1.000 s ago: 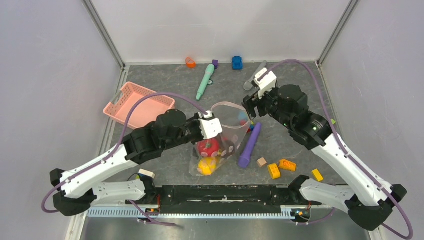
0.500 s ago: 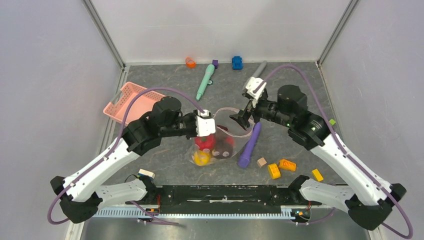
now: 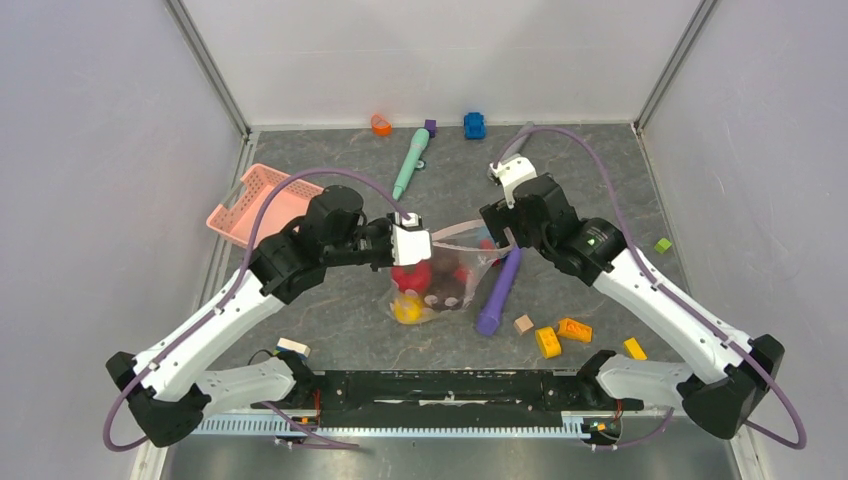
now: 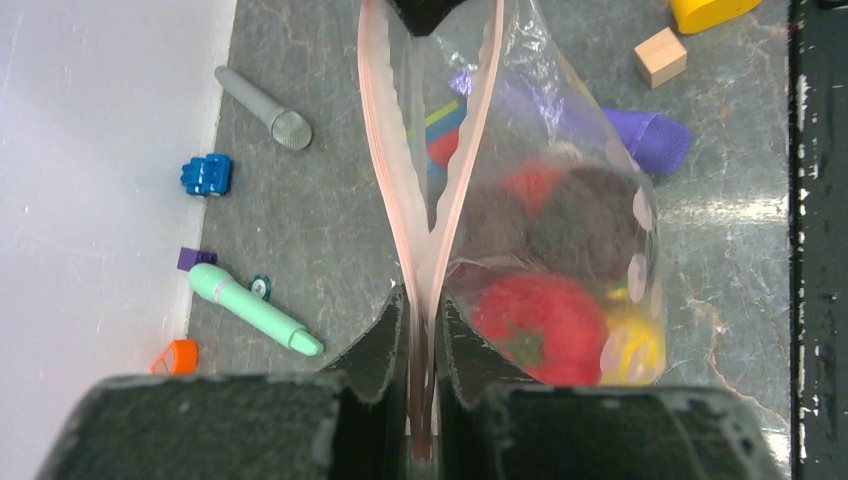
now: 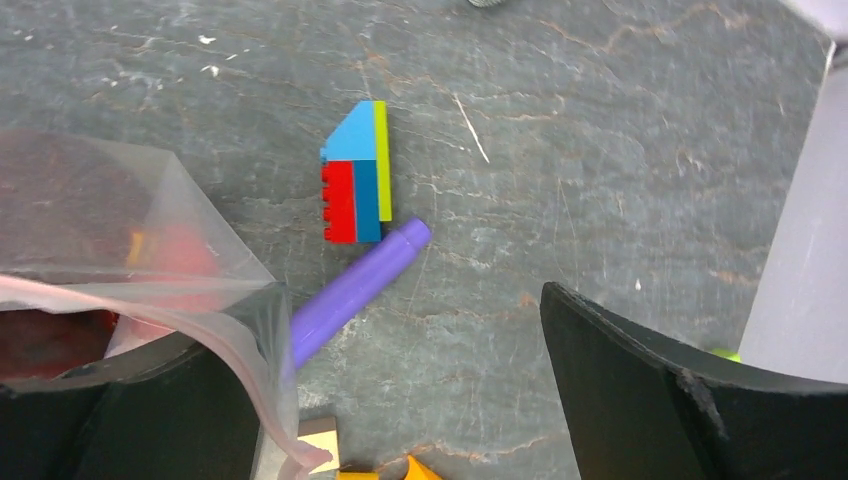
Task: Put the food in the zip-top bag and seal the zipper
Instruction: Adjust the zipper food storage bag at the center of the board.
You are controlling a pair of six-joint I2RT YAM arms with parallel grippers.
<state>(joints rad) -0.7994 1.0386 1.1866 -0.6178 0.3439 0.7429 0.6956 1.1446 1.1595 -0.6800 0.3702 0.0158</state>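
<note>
My left gripper should back off and pinch the zipper's tip [image 4: 421,440] to leave the slider clear for my right gripper, because it covers the zipper's end where the zipper's pieces meet.
The zip-top bag [image 3: 452,290] lies mid-table with the food inside: a red piece [image 3: 412,277], a dark maroon one [image 3: 450,281] and a yellow one [image 3: 405,311]. My left gripper [image 3: 411,243] is shut on the left end of the zipper [image 4: 420,330]. Beyond the jaws the two pink zipper strips [image 4: 378,150] spread apart, so the mouth stands open. The red piece [image 4: 540,320] and the maroon one [image 4: 590,220] show through the plastic. My right gripper [image 3: 497,236] is open at the bag's right end. The bag's corner [image 5: 235,320] drapes over its left finger [image 5: 120,410].
A purple toy microphone [image 3: 498,282] lies right of the bag, under my right gripper [image 5: 400,350], beside a multicoloured block [image 5: 355,185]. Yellow blocks [image 3: 560,335] lie front right. The pink basket [image 3: 250,205] stands at the left. A teal toy microphone [image 3: 411,163] and small toys [image 3: 474,124] lie at the back.
My right gripper came down and in to the bag's right end. My left gripper drew the zipper end back and left. The wide round mouth has flattened into a narrow slit.
</note>
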